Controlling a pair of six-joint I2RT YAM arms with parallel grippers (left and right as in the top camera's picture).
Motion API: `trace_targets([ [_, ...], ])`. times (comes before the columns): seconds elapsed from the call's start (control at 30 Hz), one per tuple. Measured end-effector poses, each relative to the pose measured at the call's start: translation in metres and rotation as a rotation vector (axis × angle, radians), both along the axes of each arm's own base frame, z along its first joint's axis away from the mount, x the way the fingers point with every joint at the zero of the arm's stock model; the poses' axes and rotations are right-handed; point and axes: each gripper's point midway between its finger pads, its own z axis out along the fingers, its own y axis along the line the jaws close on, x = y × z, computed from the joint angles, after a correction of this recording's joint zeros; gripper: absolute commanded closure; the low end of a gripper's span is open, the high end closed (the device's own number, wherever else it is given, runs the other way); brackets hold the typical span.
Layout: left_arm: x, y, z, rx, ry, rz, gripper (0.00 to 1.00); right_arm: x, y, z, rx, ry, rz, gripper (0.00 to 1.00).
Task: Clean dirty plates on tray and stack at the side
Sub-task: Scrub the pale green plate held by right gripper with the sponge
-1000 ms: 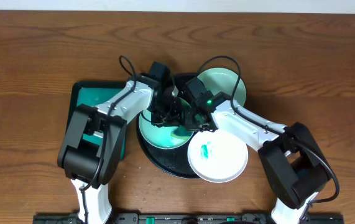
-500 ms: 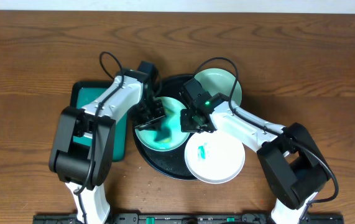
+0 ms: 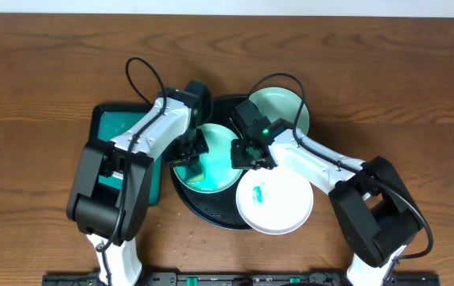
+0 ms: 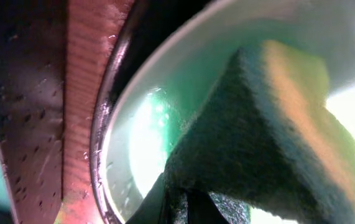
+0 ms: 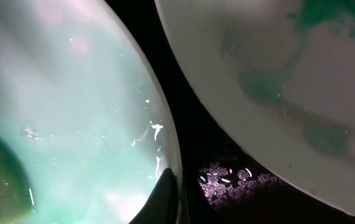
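Note:
My left gripper is holding the sponge. It will let go of it in the middle of the green rectangular tray (image 3: 127, 162).
A pale mint-green plate (image 3: 215, 167) lies on the left part of the round black tray (image 3: 211, 213). My left gripper (image 3: 188, 151) is shut on a green and yellow sponge (image 4: 276, 137) that presses on this plate near its left rim (image 4: 146, 143). My right gripper (image 3: 242, 155) is shut on the same plate's right rim (image 5: 71, 106), one finger (image 5: 171, 193) over the edge. A white plate (image 3: 278, 200) with a green smear lies at the tray's front right and shows in the right wrist view (image 5: 276, 74). A second mint plate (image 3: 286, 111) lies at the back right.
A green rectangular tray (image 3: 119, 131) lies left of the black tray, under my left arm. Bare brown wooden table (image 3: 44, 71) surrounds both trays. The black tray's rim (image 4: 112, 93) runs close beside the mint plate in the left wrist view.
My left gripper has dragged the sponge leftward across the mint plate, from its front right to its left rim. The right gripper has kept its hold on the plate's right rim.

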Motion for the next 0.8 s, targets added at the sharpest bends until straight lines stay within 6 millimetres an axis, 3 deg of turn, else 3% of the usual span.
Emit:
trace_targets([
  [0.1, 0.008, -0.015, 0.001, -0.079, -0.039, -0.049, 0.93, -0.001, -0.002, -0.001, -0.009, 0.003, -0.004, 0.99],
  [0.3, 0.014, -0.084, 0.002, -0.293, -0.112, -0.2, 0.93, -0.001, -0.005, -0.001, -0.015, 0.01, -0.016, 0.99],
  [0.6, 0.01, -0.099, 0.003, -0.389, -0.091, -0.202, 0.93, 0.0, -0.012, -0.001, -0.038, 0.01, -0.029, 0.99],
  [0.8, 0.011, -0.118, 0.007, -0.581, -0.067, -0.203, 0.93, 0.001, -0.014, -0.001, -0.037, 0.014, -0.045, 0.99],
])
